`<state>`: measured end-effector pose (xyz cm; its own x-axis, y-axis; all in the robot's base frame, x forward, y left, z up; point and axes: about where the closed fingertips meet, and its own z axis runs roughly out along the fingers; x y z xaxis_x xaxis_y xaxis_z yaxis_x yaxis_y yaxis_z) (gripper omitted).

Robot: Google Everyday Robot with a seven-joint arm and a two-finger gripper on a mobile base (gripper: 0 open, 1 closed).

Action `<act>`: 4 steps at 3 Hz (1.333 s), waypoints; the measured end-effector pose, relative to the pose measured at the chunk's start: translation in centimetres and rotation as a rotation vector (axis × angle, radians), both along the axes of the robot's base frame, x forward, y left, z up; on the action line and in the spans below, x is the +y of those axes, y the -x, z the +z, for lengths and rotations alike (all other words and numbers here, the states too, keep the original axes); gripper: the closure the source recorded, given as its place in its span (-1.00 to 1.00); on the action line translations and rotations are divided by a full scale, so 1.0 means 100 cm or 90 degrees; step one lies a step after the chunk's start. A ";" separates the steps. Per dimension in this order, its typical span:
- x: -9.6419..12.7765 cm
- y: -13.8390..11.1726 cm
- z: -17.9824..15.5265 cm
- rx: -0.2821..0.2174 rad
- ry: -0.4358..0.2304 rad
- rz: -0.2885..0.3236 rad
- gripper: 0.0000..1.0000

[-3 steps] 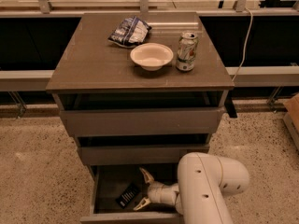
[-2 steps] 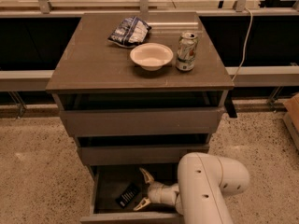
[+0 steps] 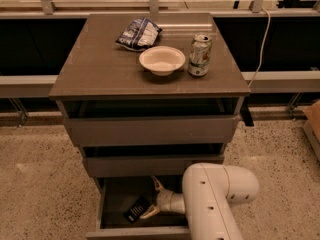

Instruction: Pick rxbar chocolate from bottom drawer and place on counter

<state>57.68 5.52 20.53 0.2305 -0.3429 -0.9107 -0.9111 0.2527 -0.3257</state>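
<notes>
The robot's gripper should close on the back end (image 3: 143, 203) of the rxbar chocolate, the end closest to its open fingers in the bottom drawer.
The bottom drawer (image 3: 107, 204) is pulled open below two higher drawers. The black rxbar chocolate (image 3: 137, 210) lies flat on its floor, left of centre. My gripper (image 3: 153, 199) reaches into the drawer from the right, its two pale fingers spread apart, one up near the drawer's back and one low beside the bar's right end. It holds nothing. My white arm (image 3: 215, 199) covers the drawer's right part. The counter (image 3: 100, 64) is the grey-brown cabinet top above.
On the counter stand a white bowl (image 3: 162, 60), a drink can (image 3: 199, 55) to its right, and a blue-and-white chip bag (image 3: 139, 33) behind. The middle drawer (image 3: 150, 165) overhangs the bottom drawer. Speckled floor lies on both sides of the cabinet.
</notes>
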 end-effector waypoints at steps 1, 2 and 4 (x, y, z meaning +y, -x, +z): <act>0.002 -0.007 -0.005 0.066 -0.010 -0.013 -1.00; 0.004 -0.004 -0.017 0.109 0.016 -0.012 -1.00; 0.011 0.007 -0.049 0.110 0.039 0.032 -1.00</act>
<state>56.97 6.66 15.68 0.0909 -0.3910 -0.9159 -0.9657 0.1900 -0.1770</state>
